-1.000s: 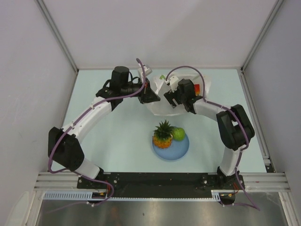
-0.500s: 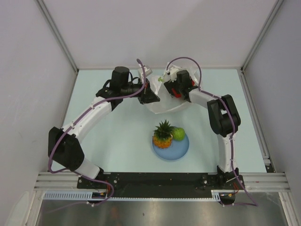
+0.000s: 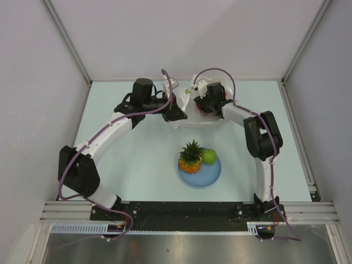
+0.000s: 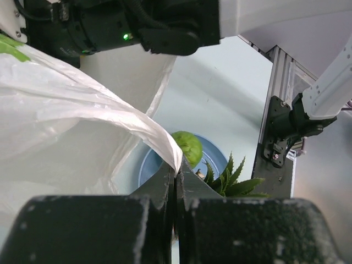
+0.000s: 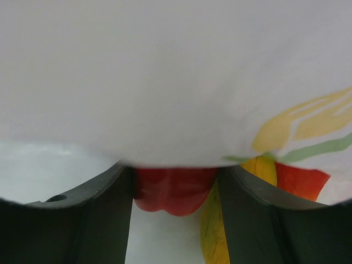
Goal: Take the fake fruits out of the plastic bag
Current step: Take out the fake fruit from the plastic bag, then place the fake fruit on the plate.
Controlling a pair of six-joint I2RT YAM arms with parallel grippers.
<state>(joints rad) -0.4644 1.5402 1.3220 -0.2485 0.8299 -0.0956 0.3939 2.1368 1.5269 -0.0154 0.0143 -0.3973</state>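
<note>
The robot's right gripper needs to release the red pepper, still inside the white plastic bag, on the blue plate (image 3: 210, 168), beside the pineapple and below the lumpy green fruit.
The white plastic bag (image 3: 190, 110) lies at the far middle of the table. My left gripper (image 3: 179, 113) is shut on the bag's edge (image 4: 165, 144) and holds it up. My right gripper (image 3: 204, 104) is inside the bag, its fingers (image 5: 99, 220) closed against both sides of a red pepper-like piece (image 5: 173, 192). A yellow-orange piece (image 5: 212, 234) lies beside it, under the bag film (image 5: 176, 77). The orange pineapple (image 3: 191, 157) and the green apple (image 3: 208, 156) sit on the blue plate (image 3: 201, 177). The apple (image 4: 187, 147) and the pineapple's crown (image 4: 231, 177) also show in the left wrist view.
The blue plate (image 4: 147, 165) sits at the near middle of the table between the two arm bases. Grey walls close the table on the left, right and far sides. A metal rail (image 3: 187, 209) runs along the near edge.
My right gripper has moved farther and left, deeper into the bag, and the bag has bunched toward the far side. My left gripper has barely moved.
</note>
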